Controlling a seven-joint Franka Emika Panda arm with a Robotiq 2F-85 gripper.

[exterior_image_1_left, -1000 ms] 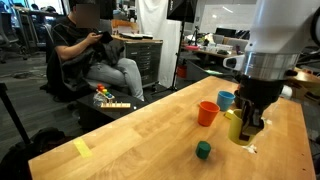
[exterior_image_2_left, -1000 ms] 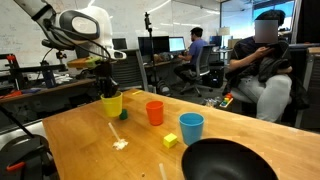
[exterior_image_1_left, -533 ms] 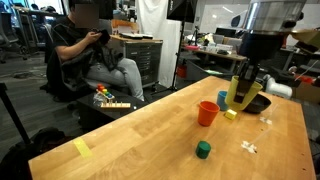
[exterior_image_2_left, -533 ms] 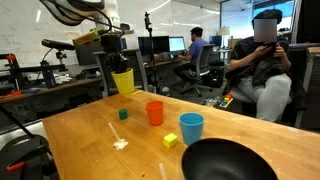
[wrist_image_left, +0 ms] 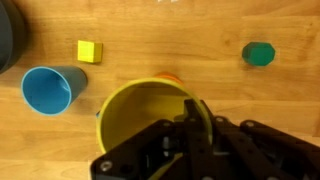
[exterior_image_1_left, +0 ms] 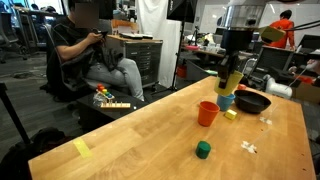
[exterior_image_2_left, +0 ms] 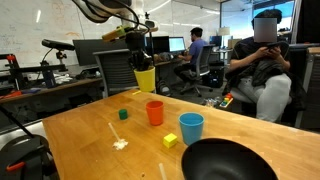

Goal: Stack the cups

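Next, my gripper releases the yellow-green cup, still in the air above the table, inside the open top of the orange cup (exterior_image_1_left: 208,107) (wrist_image_left: 168,79).
My gripper (exterior_image_1_left: 231,68) is shut on the rim of the yellow-green cup (exterior_image_1_left: 230,81) and holds it in the air above the table, almost over the orange cup (exterior_image_1_left: 207,113). In the other exterior view the yellow-green cup (exterior_image_2_left: 145,79) hangs above the orange cup (exterior_image_2_left: 155,112). The blue cup (exterior_image_2_left: 191,127) stands upright to the side of the orange one. In the wrist view the yellow-green cup (wrist_image_left: 140,115) fills the middle, the orange cup's rim (wrist_image_left: 168,77) peeks from behind it, and the blue cup (wrist_image_left: 50,89) is at the left.
A small green block (exterior_image_2_left: 123,114) and a yellow cube (exterior_image_2_left: 170,141) lie on the wooden table (exterior_image_2_left: 90,150). A black bowl (exterior_image_2_left: 228,160) sits at the table's near corner. White scraps (exterior_image_1_left: 249,147) lie on the table. A seated person is beyond the table.
My gripper has lifted the yellow-green cup off the table and carried it sideways toward the orange cup, now hanging above it.
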